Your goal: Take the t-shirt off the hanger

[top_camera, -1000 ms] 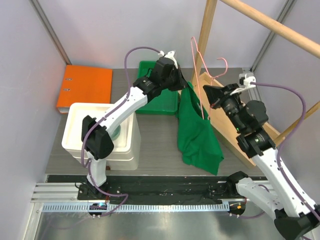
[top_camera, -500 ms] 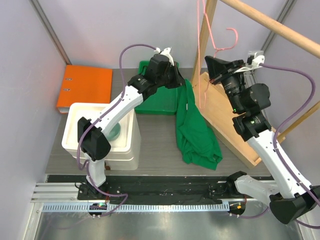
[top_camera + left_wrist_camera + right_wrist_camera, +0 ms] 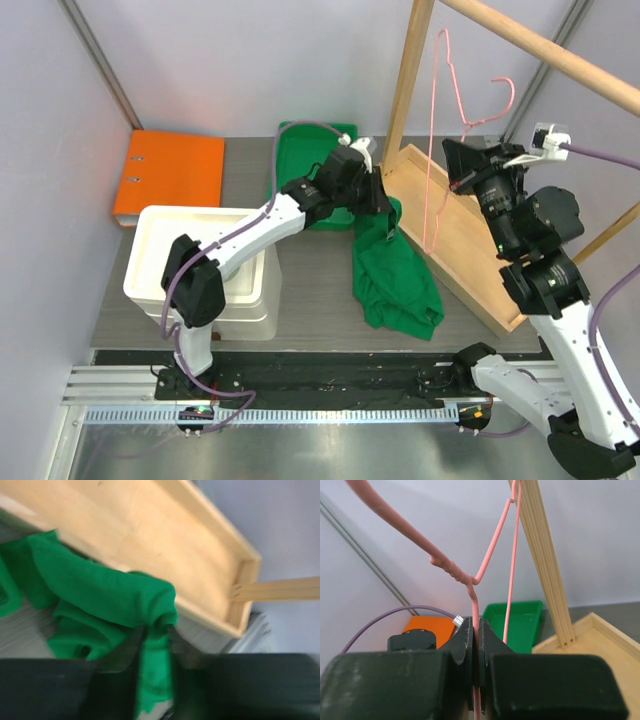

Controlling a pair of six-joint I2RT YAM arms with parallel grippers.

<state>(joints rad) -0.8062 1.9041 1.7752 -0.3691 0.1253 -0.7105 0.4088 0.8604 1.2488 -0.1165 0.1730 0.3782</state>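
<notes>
The robot's right gripper will release the pink wire hanger hooked over the slanted wooden rod (image 3: 564, 60) above the base of the stand.
The dark green t-shirt (image 3: 395, 275) lies crumpled on the table, its top end lifted. My left gripper (image 3: 384, 206) is opening on that upper fold; in the left wrist view the cloth (image 3: 100, 587) bunches between the blurred jaws of the gripper (image 3: 156, 632). The pink wire hanger (image 3: 433, 150) hangs bare, raised beside the wooden post, to the right of the shirt and apart from it. My right gripper (image 3: 463, 166) is shut on the wire below its hook; in the right wrist view the hanger (image 3: 490, 562) runs down between the jaws of the gripper (image 3: 476, 630).
A green plastic tray (image 3: 312, 150) sits at the back behind the left gripper. An orange binder (image 3: 170, 175) and a white bin (image 3: 200, 260) are on the left. A wooden stand base (image 3: 460, 235), its post (image 3: 405, 80) and a slanted rod (image 3: 560, 55) fill the right.
My right gripper has lifted the hanger up and to the right, out of the shirt. My left gripper has moved right and down with the cloth, and the shirt has slumped onto the table.
</notes>
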